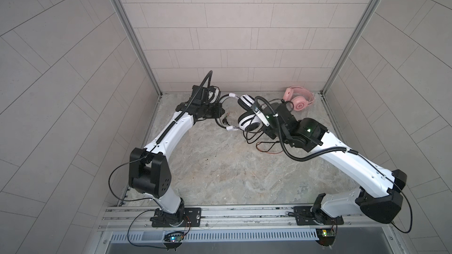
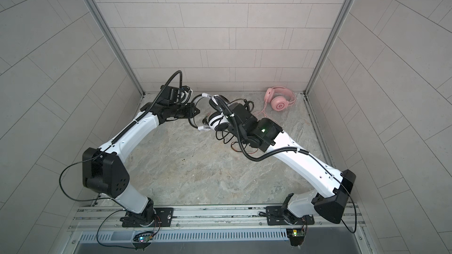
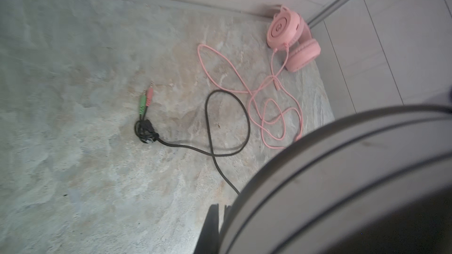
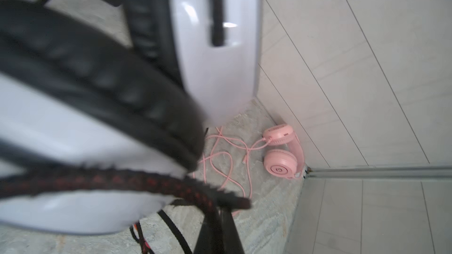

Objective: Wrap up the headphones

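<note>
The robot's right gripper is holding the cord close under the white earcups, so it should open and take the slack cord (image 1: 253, 137) below before it wraps further.
The white headphones (image 1: 249, 124) (image 2: 217, 121) are held up near the back of the table between both arms. My left gripper (image 1: 218, 113) (image 3: 221, 207) is shut on their black-edged white headband (image 1: 221, 101), which fills the near side of the left wrist view (image 3: 342, 179). My right gripper (image 4: 220, 206) is shut on the black/red cord (image 4: 122, 179), close under the white earcups (image 4: 215, 69); in both top views the wrist hides it. The cord's green and pink plugs (image 3: 146, 98) lie on the table. The pink headphones (image 1: 299, 99) (image 2: 280, 101) (image 3: 291, 37) (image 4: 281, 157) lie in the back right corner, with their pink cord (image 3: 244, 86) (image 4: 220, 167) loose.
Tiled walls close in the marbled table (image 1: 220, 167) on three sides, with metal posts (image 1: 325, 91) at the rear corners. Slack black/red cord (image 1: 266, 147) lies under the right wrist. A mounting rail (image 1: 244, 216) runs along the front edge.
</note>
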Motion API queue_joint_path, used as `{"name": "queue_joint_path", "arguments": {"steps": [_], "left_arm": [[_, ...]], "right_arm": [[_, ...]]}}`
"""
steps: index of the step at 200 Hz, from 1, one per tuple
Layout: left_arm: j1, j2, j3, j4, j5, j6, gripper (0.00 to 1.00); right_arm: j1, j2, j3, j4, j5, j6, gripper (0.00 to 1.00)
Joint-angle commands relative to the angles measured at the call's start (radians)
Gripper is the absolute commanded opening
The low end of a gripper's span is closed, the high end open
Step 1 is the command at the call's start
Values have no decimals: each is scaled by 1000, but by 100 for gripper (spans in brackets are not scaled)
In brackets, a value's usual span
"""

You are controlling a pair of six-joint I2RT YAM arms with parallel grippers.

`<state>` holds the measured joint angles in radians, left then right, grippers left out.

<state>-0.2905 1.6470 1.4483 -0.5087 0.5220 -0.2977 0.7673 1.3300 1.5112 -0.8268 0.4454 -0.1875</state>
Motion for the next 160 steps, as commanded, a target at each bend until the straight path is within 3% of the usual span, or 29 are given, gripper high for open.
{"name": "queue_joint_path", "arguments": {"steps": [1,57,82,106,160], "left_arm": [[-3,2,61,-50,86,19,0],[-13,-10,59,-47,98,41,0],[-25,-8,59,-60,61,55,0],[-34,-1,72,-82,65,62,0],[-113,10,117,-177,-2,176,0]], "right_arm": [[-69,-95,-23,0,3,7,0],[-86,-86,-4,4,-156,18,0],[-45,-53,31,-7,-201,24,0],[29,-16,65,-12,-123,0,0],[7,44,109,-17,10,-99,0]]}}
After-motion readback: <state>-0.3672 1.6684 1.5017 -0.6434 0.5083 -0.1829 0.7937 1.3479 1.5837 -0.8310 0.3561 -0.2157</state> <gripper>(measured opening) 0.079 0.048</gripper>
